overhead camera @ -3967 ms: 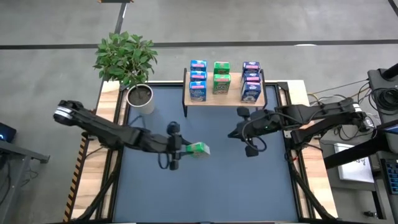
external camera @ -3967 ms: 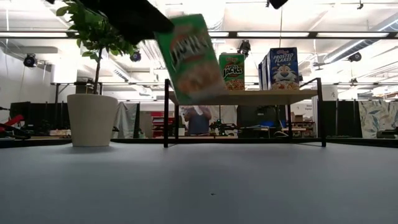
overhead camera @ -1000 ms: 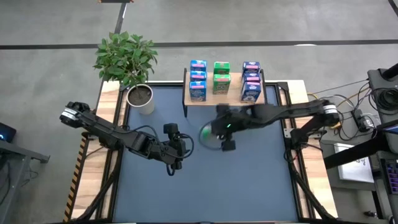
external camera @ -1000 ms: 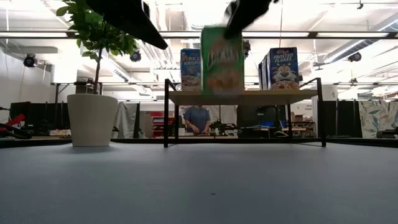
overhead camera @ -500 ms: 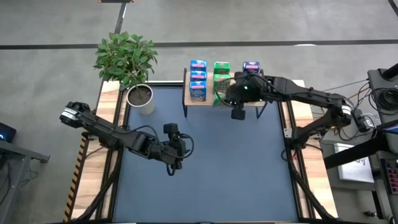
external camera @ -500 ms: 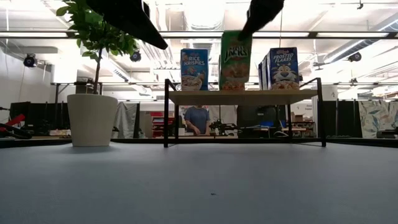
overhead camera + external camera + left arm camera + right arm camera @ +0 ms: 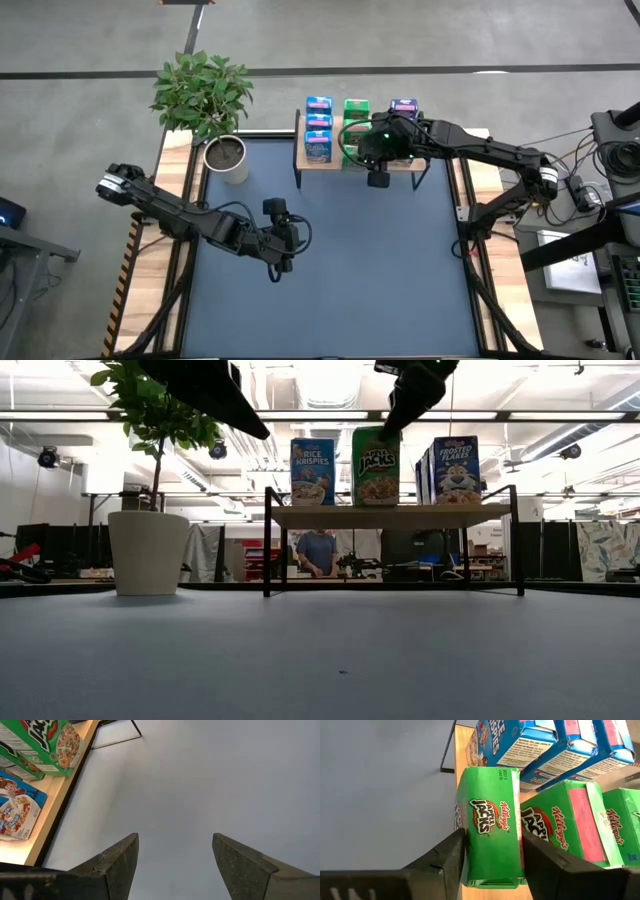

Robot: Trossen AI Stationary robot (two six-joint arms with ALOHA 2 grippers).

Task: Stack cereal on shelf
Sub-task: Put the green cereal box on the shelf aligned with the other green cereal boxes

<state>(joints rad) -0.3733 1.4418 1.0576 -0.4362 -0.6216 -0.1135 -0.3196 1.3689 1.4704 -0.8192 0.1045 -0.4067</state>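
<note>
The green cereal box's lower front (image 7: 352, 167) (image 7: 64, 769) is by the shelf's near edge. My left gripper will go there and close its empty fingers together.
The wooden shelf (image 7: 300, 163) stands at the mat's far edge and holds cereal boxes in three rows: light blue (image 7: 318, 130), green (image 7: 355, 106) and dark blue (image 7: 404, 106). A green cereal box (image 7: 490, 820) stands upright at the front of the middle row (image 7: 376, 465), with my right gripper (image 7: 492, 837) closed around its upper end (image 7: 362, 148). My left gripper (image 7: 290, 240) hangs open and empty over the blue mat's left middle (image 7: 175, 842). My right gripper has the green box between its two fingers, one (image 7: 451, 855) against the front face, the other (image 7: 535, 855) against the back face (image 7: 521, 845), near the box's top. The fingers come from the table's right, slanting down. The box stands upright, its bottom on the shelf.
A potted plant (image 7: 225, 155) stands at the mat's far left corner, left of the shelf. The blue mat (image 7: 340, 280) lies bare between the arms and toward the near edge. A person (image 7: 318, 552) is in the room beyond the table.
My right gripper has carried the green box from above the mat's middle toward the far edge and up to the shelf. The box, first hanging clear and slightly tilted, now stands upright on the shelf's middle row.
</note>
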